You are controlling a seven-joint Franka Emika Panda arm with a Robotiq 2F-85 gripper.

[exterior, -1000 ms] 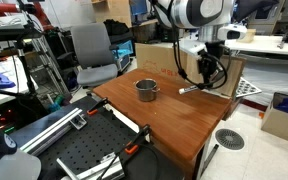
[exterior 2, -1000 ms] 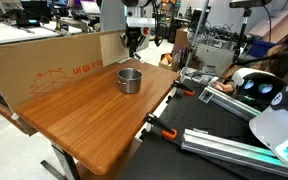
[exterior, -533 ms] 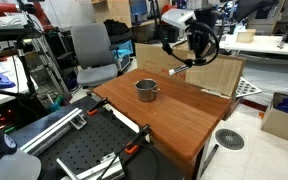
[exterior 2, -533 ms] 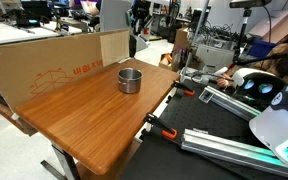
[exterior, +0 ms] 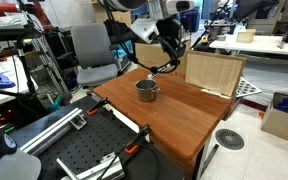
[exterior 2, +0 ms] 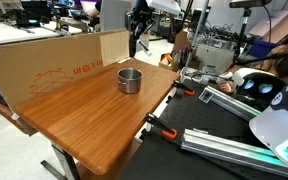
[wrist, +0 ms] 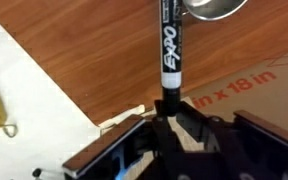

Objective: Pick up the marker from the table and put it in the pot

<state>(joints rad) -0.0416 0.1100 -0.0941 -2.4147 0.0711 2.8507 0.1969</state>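
Next, my gripper lets go of the black marker inside the silver pot (exterior: 148,86) (wrist: 213,4), with the marker's end leaning against the pot's rim. The marker is now held above the table.
The silver pot (exterior: 147,90) stands on the reddish-brown table (exterior: 189,118), also seen in an exterior view (exterior 2: 130,80) on the table (exterior 2: 84,115). My gripper (exterior: 167,52) hangs in the air above and just behind the pot, also in an exterior view (exterior 2: 136,35). In the wrist view my gripper (wrist: 170,108) is shut on the black marker (wrist: 169,45), holding it by its black end. The marker points out over the table (wrist: 74,50) towards the pot's rim (wrist: 216,8) at the top edge.
A cardboard sheet (exterior: 212,72) stands along the table's far edge, also seen in an exterior view (exterior 2: 44,65) and printed in the wrist view (wrist: 254,85). A grey chair (exterior: 92,55) and a black perforated board (exterior: 79,150) lie beside the table.
My gripper has risen from the table near the cardboard with the marker in it and has moved across towards the pot.
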